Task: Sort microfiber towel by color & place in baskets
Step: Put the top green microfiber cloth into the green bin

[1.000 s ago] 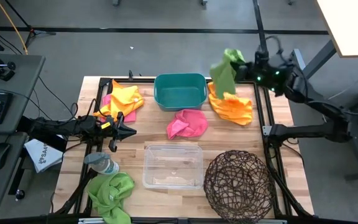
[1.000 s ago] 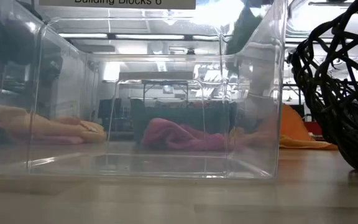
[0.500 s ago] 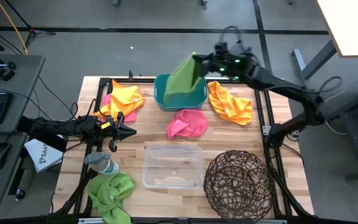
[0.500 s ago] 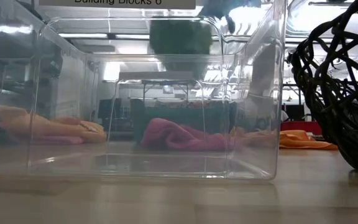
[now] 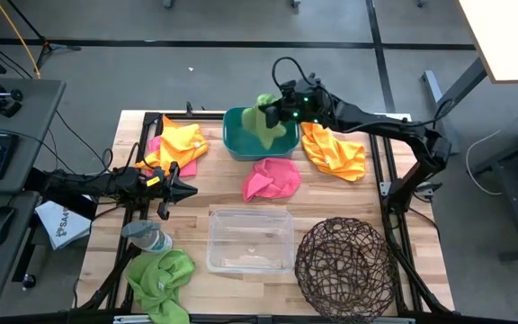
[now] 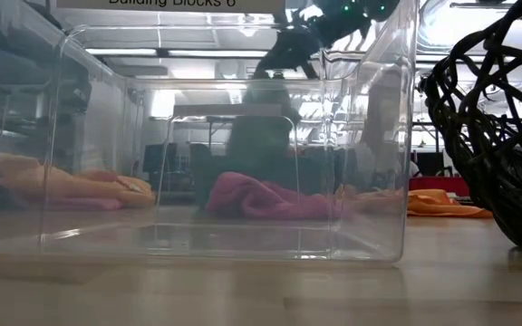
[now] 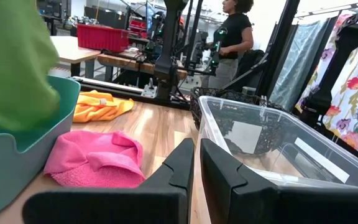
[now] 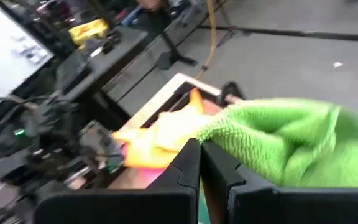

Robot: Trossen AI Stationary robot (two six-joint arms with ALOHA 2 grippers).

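Observation:
My right gripper is holding the lime green towel over the teal tub. It will let go of it inside the teal tub (image 5: 259,140), near the tub's side facing the pink towel.
My right gripper (image 5: 277,106) is shut on a lime green towel (image 5: 266,115) over the teal tub (image 5: 241,144) at the far edge. The towel shows in the left wrist view (image 7: 11,68) above the tub (image 7: 17,149), and dimly through the bin in the low view (image 6: 261,136). A pink towel (image 5: 272,178) lies mid-table and an orange one (image 5: 334,151) to the tub's right. An orange towel on a pink one (image 5: 176,144) lies far left, and a second green one (image 5: 160,277) near left. My left gripper (image 5: 185,189) waits shut at the left. My right gripper pinches the green towel between its two fingers at a bunched upper fold (image 8: 229,134), coming slanting down from the table's right. The towel hangs below the fingers. Its lower part (image 5: 268,135) reaches into the teal tub.
A clear bin (image 5: 250,241) stands near centre and a round dark wire basket (image 5: 344,265) near right. A clear bottle (image 5: 147,236) lies near my left gripper, and a white paper sheet (image 5: 61,223) lies off the left edge. A person (image 7: 232,31) stands beyond the table.
My right gripper has swung from above the far right orange towel toward the table's left and down over the teal tub, carrying the green towel. The towel hung clear in the air before; its lower part now drops into the tub.

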